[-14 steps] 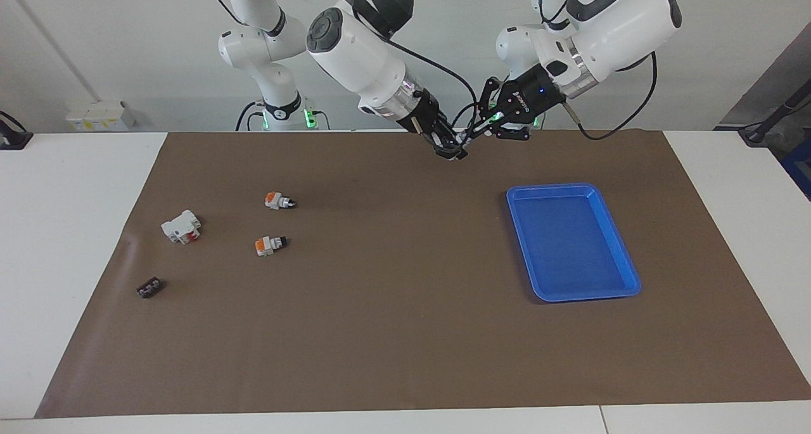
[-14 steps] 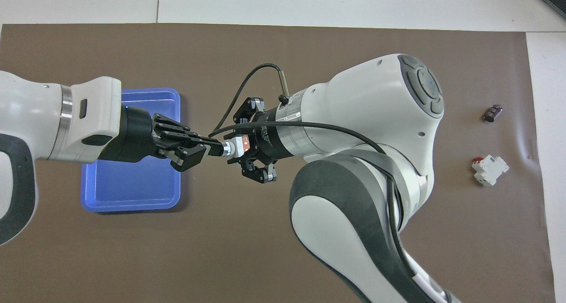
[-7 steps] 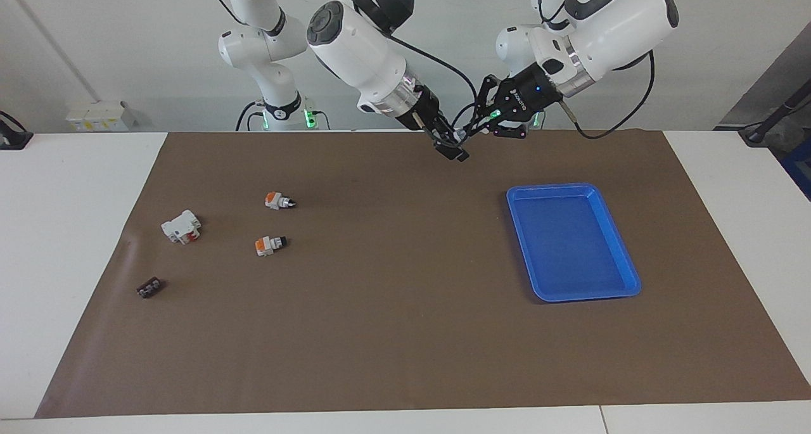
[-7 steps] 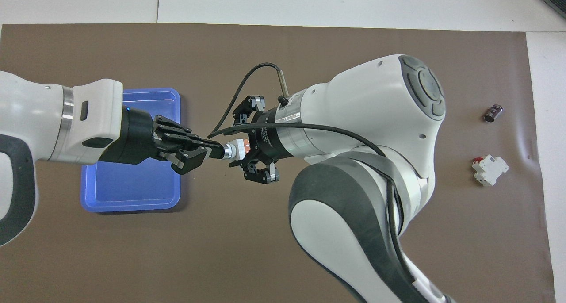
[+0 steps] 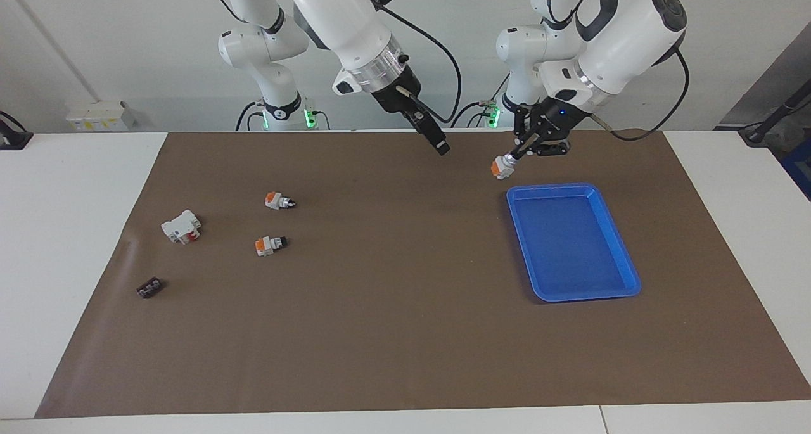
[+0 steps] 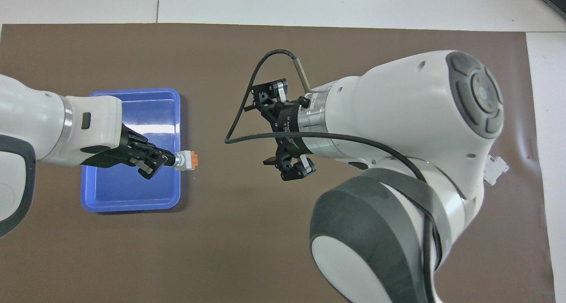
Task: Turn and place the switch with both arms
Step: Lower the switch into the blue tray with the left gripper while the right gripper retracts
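Note:
Next, I let go of the switch with my left gripper near the middle of the blue tray [image 6: 143, 156].
My left gripper [image 5: 514, 155] is shut on the black knob end of a switch [image 5: 500, 166], whose white body and orange cap point away from it. It holds the switch in the air over the mat, right at the edge of the blue tray [image 5: 573, 187]. The overhead view shows the same left gripper [image 6: 164, 159], switch [image 6: 188, 159] and tray [image 6: 132, 91]. My right gripper [image 5: 440, 146] is raised over the middle of the mat; in the overhead view it [image 6: 274, 132] is open and empty.
Two more orange-capped switches [image 5: 277, 201] [image 5: 269, 245] lie on the mat toward the right arm's end. Near them are a white block with a red mark [image 5: 181, 227] and a small black piece [image 5: 149, 287]. The tray holds nothing.
The right gripper let go of the switch, opened wide and drew back upward. The left gripper carried the switch away from it, down to the tray's edge.

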Controlling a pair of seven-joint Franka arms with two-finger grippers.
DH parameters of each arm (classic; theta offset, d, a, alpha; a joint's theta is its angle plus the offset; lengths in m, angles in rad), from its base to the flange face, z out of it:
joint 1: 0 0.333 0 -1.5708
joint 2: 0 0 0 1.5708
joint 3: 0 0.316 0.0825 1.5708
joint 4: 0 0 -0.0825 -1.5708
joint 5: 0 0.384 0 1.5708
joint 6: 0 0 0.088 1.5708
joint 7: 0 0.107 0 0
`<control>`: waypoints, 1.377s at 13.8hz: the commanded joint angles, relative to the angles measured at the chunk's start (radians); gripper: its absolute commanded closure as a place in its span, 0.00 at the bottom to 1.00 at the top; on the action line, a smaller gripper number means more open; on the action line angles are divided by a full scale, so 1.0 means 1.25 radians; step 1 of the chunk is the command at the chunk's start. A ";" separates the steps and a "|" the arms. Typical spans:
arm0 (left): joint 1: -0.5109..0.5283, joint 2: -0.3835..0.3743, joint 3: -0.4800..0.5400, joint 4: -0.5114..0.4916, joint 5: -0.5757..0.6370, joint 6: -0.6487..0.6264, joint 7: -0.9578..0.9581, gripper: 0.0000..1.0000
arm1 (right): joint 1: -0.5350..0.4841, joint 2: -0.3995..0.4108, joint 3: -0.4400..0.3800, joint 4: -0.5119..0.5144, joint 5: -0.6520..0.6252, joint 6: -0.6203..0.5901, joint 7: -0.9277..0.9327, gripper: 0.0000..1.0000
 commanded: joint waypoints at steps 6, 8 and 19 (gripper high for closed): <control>0.142 0.009 -0.002 -0.139 0.156 0.154 -0.139 1.00 | -0.216 -0.079 0.006 -0.109 -0.151 -0.103 -0.761 0.00; 0.153 0.034 -0.002 -0.179 0.198 0.218 -0.214 1.00 | -0.260 -0.082 0.006 -0.120 -0.217 -0.102 -0.893 0.00; 0.131 0.147 -0.004 0.000 0.253 0.134 -0.298 0.14 | -0.272 -0.140 -0.127 -0.061 -0.302 -0.307 -1.031 0.00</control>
